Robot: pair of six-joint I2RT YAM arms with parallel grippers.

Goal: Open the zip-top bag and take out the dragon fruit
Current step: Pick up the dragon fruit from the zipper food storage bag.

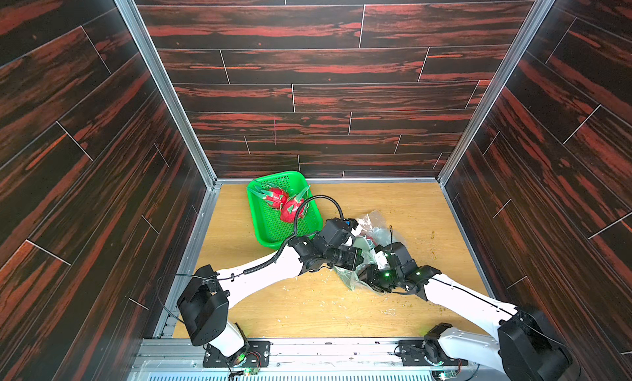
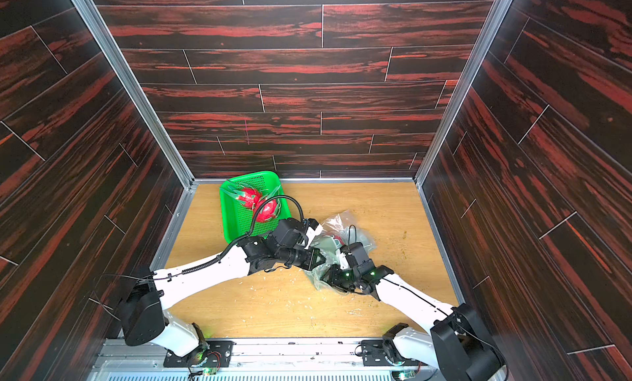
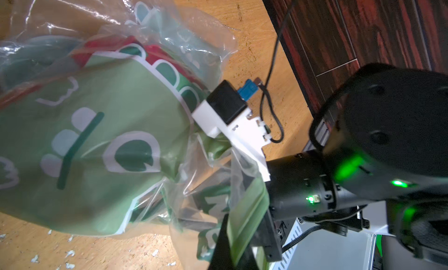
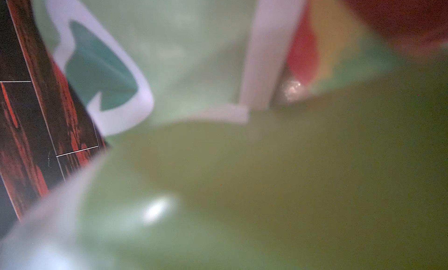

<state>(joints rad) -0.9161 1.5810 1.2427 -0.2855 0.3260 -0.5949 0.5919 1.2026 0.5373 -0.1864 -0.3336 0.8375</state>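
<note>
Next, I reach into the zip-top bag with my right gripper and close it on the green leaves of the dragon fruit (image 1: 370, 239) (image 4: 357, 69) inside.
The zip-top bag (image 1: 374, 223) (image 2: 337, 222), clear film with green print, lies crumpled right of the table's middle. My left gripper (image 1: 359, 259) (image 3: 232, 247) reaches across and is shut on its green zip strip (image 3: 244, 215). My right gripper (image 1: 364, 271) meets it at the same edge, with its jaws buried under the film. The bag film (image 4: 218, 184) fills the right wrist view. Red dragon fruit (image 3: 155, 53) (image 4: 303, 60) shows through the plastic. Two dragon fruits (image 1: 275, 196) (image 1: 290, 210) lie in the green basket (image 1: 270, 244).
The basket (image 2: 225, 225) stands at the back left, close to the left arm's elbow and its cable (image 1: 321, 199). Pale crumbs are scattered over the wooden table (image 1: 307, 311). Dark wood-pattern walls close in three sides.
</note>
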